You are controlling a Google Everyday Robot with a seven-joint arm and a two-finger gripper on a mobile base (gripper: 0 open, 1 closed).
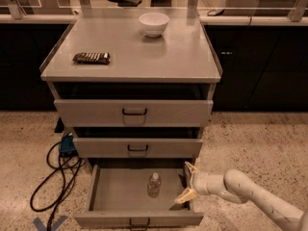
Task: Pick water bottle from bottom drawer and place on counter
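Next, my gripper should go to the water bottle's body (155, 184), below its white cap in the open bottom drawer, and close there.
The water bottle (154, 185) stands upright in the middle of the open bottom drawer (115, 196), a small clear bottle with a white cap. My gripper (187, 182) is at the drawer's right side, on the end of the pale arm that comes in from the lower right. Its two fingers are spread apart and empty, a short way right of the bottle and not touching it. The counter (159, 52) is the flat grey top of the cabinet, above the drawers.
A white bowl (153, 23) sits at the back of the counter and a dark flat packet (92, 57) lies at its left. Two upper drawers (134, 112) are slightly open. Black cables and a blue box (65, 146) lie on the floor at the left.
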